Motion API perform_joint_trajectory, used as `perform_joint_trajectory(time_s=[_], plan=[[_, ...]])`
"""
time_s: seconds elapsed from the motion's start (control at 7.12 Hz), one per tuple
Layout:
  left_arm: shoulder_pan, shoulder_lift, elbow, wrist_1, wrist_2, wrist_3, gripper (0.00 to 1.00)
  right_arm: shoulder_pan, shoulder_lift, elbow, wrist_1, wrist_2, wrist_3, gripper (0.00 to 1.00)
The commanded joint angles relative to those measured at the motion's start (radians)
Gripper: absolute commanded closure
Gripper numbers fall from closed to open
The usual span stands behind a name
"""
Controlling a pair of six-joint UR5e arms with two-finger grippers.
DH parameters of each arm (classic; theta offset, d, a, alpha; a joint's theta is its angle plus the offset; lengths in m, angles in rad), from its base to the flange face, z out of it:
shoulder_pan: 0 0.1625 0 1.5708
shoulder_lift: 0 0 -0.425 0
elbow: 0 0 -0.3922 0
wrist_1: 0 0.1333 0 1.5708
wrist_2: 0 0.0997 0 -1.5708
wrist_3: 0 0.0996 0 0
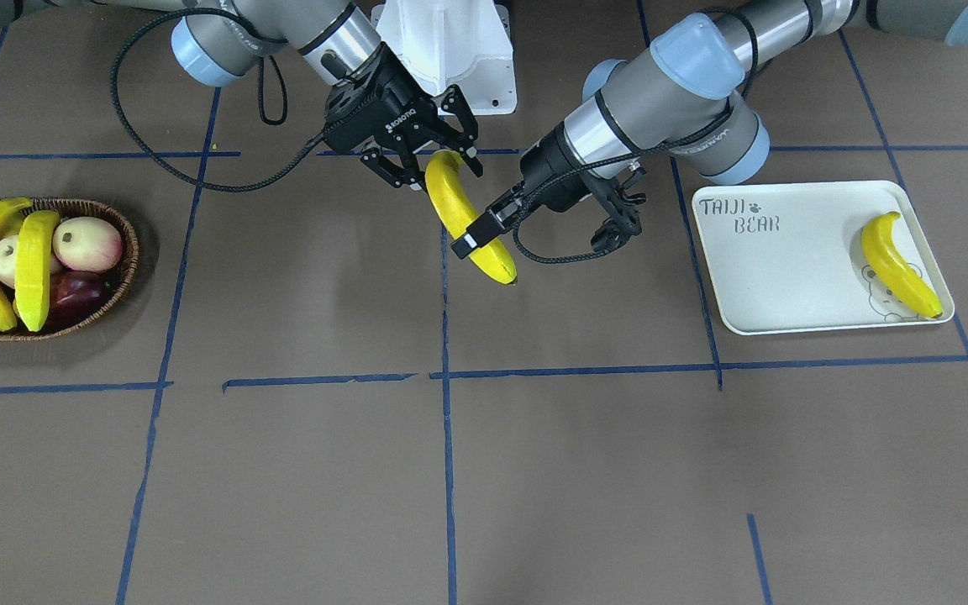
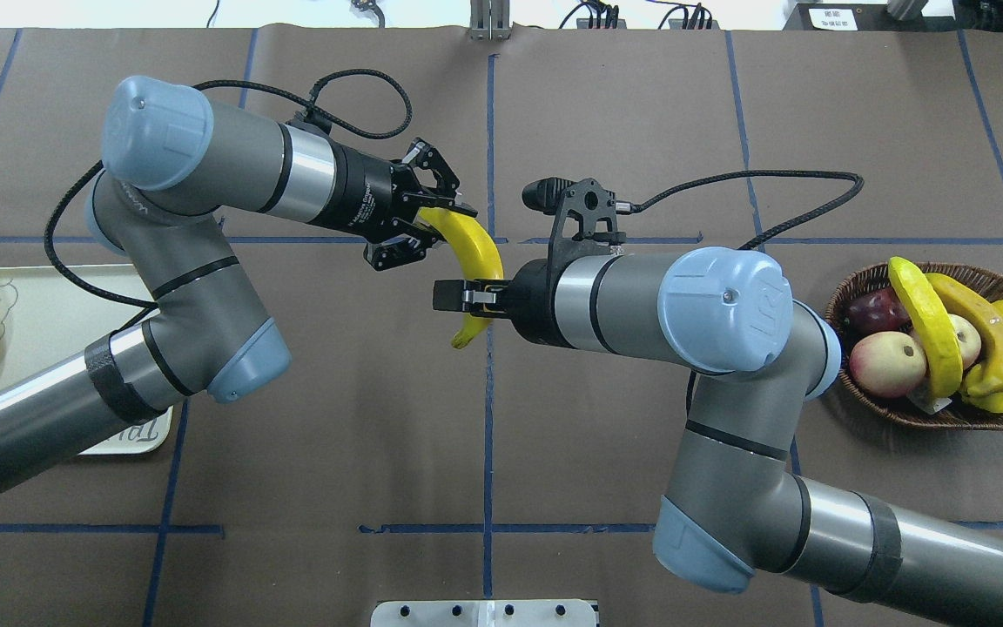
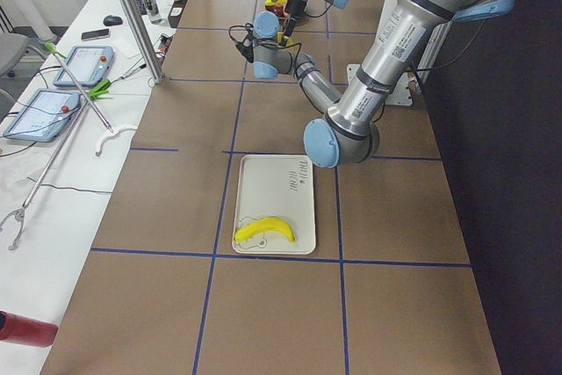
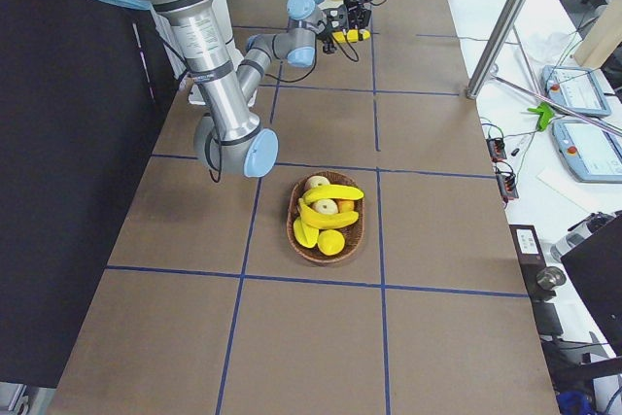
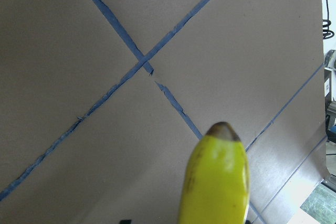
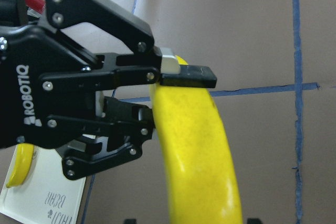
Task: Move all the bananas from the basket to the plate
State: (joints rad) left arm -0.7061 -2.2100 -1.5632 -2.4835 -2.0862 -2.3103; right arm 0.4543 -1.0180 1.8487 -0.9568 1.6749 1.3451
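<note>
The left gripper will set the held banana down close along the basket side of the cream plate's banana (image 1: 861, 264). The held banana hangs over the table's middle now.
A yellow banana (image 1: 459, 210) hangs in the air over the table's middle, between both grippers. My left gripper (image 1: 484, 239) is shut on its part farther from the robot; in the right wrist view its fingers (image 6: 186, 76) press on the banana (image 6: 199, 156). My right gripper (image 1: 440, 168) stands open around the end nearer the robot, with small gaps beside the fruit. In the overhead view the banana (image 2: 477, 252) runs from the left gripper (image 2: 432, 228) to the right gripper (image 2: 467, 300). The wicker basket (image 1: 127, 252) holds several bananas (image 1: 30, 269). The cream plate (image 1: 786, 269) holds one banana (image 1: 896, 265).
Two pink-cream apples (image 1: 87, 244) and a dark red fruit (image 1: 76, 294) lie in the basket among the bananas. Blue tape lines (image 1: 446, 437) cross the brown table. The robot's white base (image 1: 450, 50) stands behind the grippers.
</note>
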Motion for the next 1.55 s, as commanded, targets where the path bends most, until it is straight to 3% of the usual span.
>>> perform_joint_trajectory(time_s=[0.0,0.42,0.7,0.84,1.12,1.41], plan=[[-0.003,0.006,0.000,0.002,0.000,0.003,1.00,0.007,-0.001,0.009,-0.002,0.029,0.000,0.01],[-0.030,0.119,-0.027,0.006,0.092,0.006,1.00,0.162,-0.080,0.017,-0.013,0.311,-0.001,0.01],[-0.082,0.235,-0.050,0.005,0.089,0.087,1.00,0.269,-0.171,0.004,-0.087,0.377,-0.017,0.01],[-0.084,0.348,-0.093,0.005,0.086,0.189,1.00,0.340,-0.171,0.014,-0.255,0.431,-0.082,0.01],[-0.183,0.525,-0.101,0.006,0.010,0.393,1.00,0.391,-0.227,0.049,-0.431,0.434,-0.350,0.01],[-0.263,0.665,-0.081,0.009,-0.025,0.608,0.99,0.458,-0.350,0.064,-0.447,0.440,-0.568,0.01]])
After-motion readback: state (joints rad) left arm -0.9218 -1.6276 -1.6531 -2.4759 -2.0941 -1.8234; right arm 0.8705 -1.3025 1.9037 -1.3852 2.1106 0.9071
